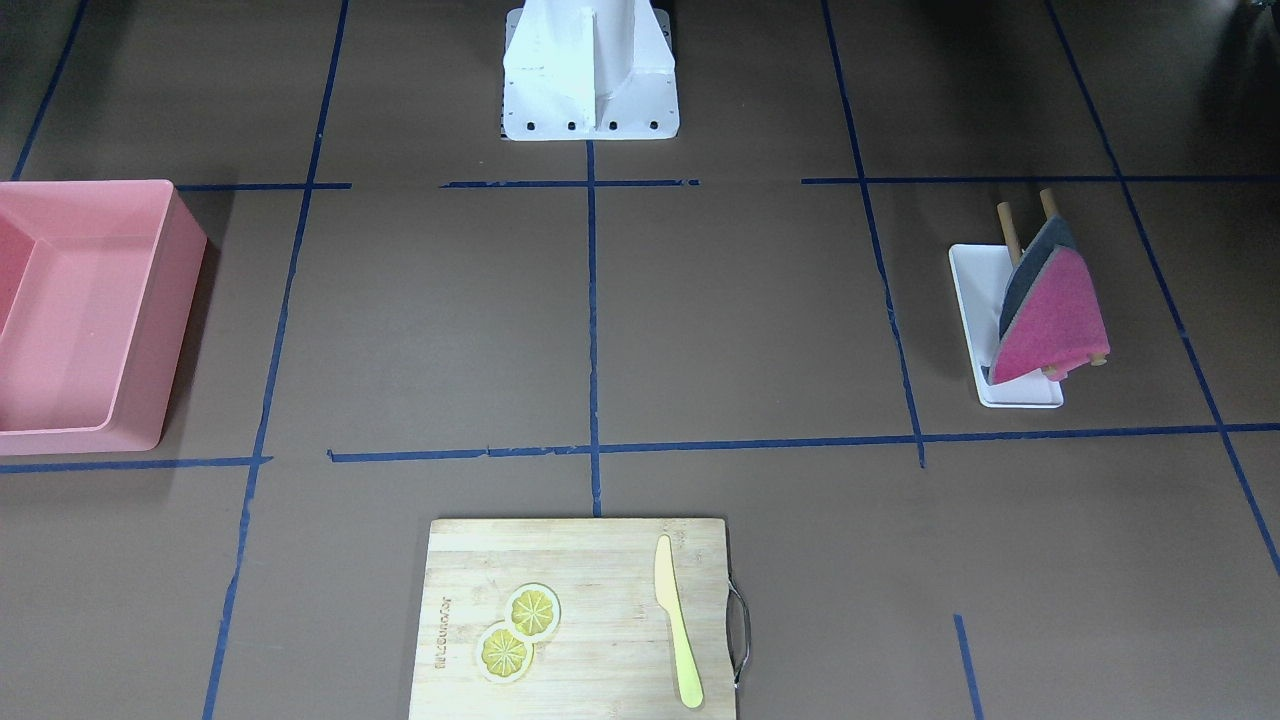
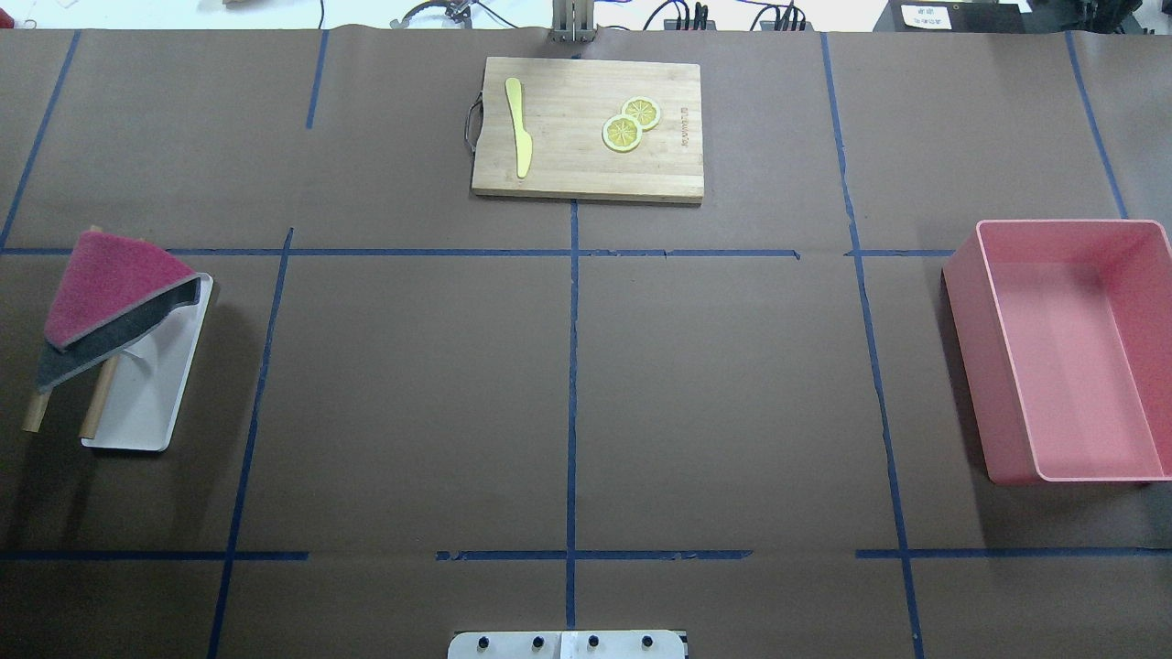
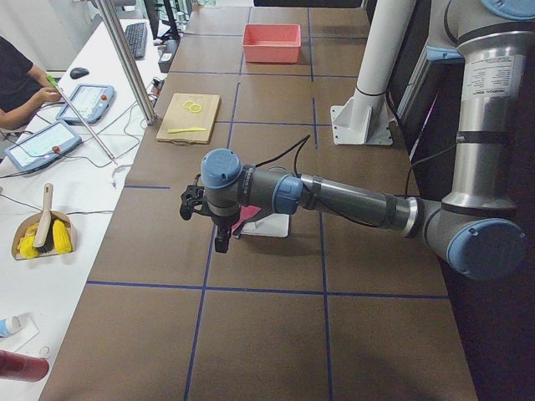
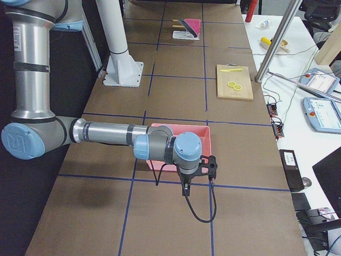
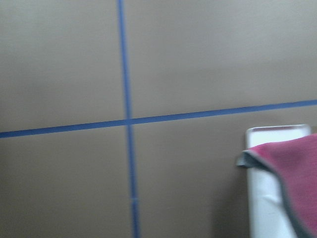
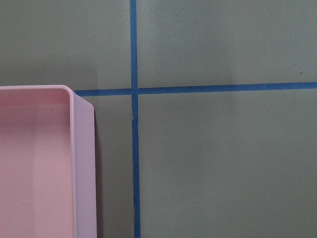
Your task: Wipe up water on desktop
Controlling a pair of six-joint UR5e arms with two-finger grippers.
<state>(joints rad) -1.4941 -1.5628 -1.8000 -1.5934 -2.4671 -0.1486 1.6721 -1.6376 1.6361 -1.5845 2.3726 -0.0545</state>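
Observation:
I will use my left gripper to grab the magenta and grey cloth by its near magenta end (image 1: 1078,265), next to the grey corner on the wooden rack.
The desktop (image 1: 740,320) is a dark-brown surface with a grid of blue tape lines, also seen from overhead (image 2: 412,384). I see no water on it. A magenta and grey cloth (image 2: 110,279) hangs over a wooden rack on a small white tray (image 2: 151,403); it also shows in the front view (image 1: 1055,315) and the left wrist view (image 5: 292,168). My left gripper (image 3: 217,242) hovers above the desktop just beside the cloth (image 3: 247,219). My right gripper (image 4: 186,189) hovers near the pink bin (image 4: 181,127). I cannot tell whether either gripper is open or shut.
The pink bin (image 2: 961,275) stands at the robot's right end, also in the right wrist view (image 6: 81,163). A bamboo cutting board (image 2: 586,174) with two lemon slices (image 2: 630,124) and a yellow knife (image 2: 520,124) lies at the far edge. The robot's white base (image 1: 590,110) is centred.

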